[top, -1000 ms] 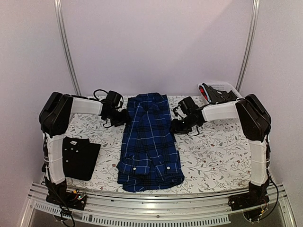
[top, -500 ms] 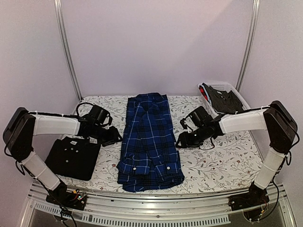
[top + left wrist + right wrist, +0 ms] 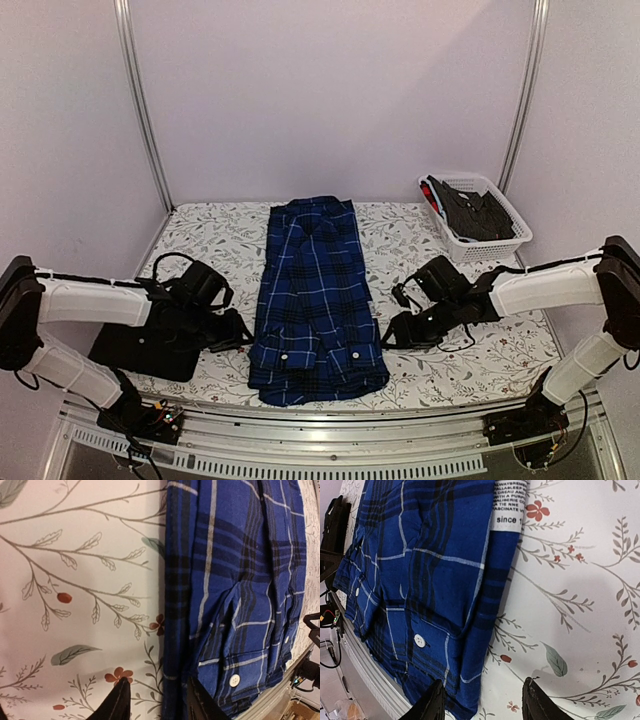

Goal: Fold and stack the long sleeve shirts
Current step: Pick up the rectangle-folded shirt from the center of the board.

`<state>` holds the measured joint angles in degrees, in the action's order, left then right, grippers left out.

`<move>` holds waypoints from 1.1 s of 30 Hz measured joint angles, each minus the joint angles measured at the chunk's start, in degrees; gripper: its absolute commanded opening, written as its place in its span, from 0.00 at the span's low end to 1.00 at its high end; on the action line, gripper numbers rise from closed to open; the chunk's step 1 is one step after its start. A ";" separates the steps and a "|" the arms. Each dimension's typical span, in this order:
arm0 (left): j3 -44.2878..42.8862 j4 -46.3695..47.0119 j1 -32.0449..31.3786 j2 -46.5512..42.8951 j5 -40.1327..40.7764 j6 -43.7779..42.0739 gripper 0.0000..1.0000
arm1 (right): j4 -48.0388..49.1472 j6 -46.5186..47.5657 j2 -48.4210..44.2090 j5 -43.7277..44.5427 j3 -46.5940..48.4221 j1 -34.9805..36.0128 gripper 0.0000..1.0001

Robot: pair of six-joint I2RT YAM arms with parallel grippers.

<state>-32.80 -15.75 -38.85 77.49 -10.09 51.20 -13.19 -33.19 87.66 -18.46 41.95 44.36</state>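
Note:
The fingers of my left gripper span only the plaid shirt's outer edge, so I should open them, reach further in and take the folded-in sleeve [image 3: 273, 349] along with it before lifting.
The blue plaid shirt [image 3: 315, 290] lies lengthwise down the middle of the table, sides folded in, cuffs at the near end. My left gripper [image 3: 240, 332] is open, low at the shirt's left edge near the bottom; in the left wrist view [image 3: 156, 700] its jaws straddle that edge of the plaid shirt [image 3: 235, 590]. My right gripper [image 3: 388, 335] is open at the shirt's right edge; in the right wrist view [image 3: 484, 702] the jaws span the edge of the plaid shirt [image 3: 430, 580]. The folded black shirt [image 3: 150, 345] lies at the near left, partly under my left arm.
A white lattice basket [image 3: 505, 238] holding dark clothes stands at the back right. The table has a floral cloth [image 3: 440, 240]. A metal rail [image 3: 330, 425] runs along the near edge, close to the shirt's bottom.
Both arms have swung down from the shirt's upper half toward the near end. The grippers now sit at the shirt's lower left and right edges. The shirt has not moved.

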 measured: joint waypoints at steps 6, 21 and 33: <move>4.28 1.60 -0.96 -2.10 -1.70 3.43 0.29 | 1.29 -2.75 -0.28 -0.92 -1.68 0.63 0.48; 4.76 4.02 -3.96 -0.83 -4.98 4.39 0.40 | 2.14 -3.91 -0.28 -1.88 -1.77 1.38 0.46; 3.67 4.70 -4.79 0.42 -6.23 5.51 0.40 | 4.24 -4.63 0.79 -3.19 -2.36 1.68 0.46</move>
<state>-29.12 -11.05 -43.64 77.91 -16.32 56.71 -8.95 -37.82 88.44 -21.65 39.59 46.04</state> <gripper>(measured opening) 0.408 0.460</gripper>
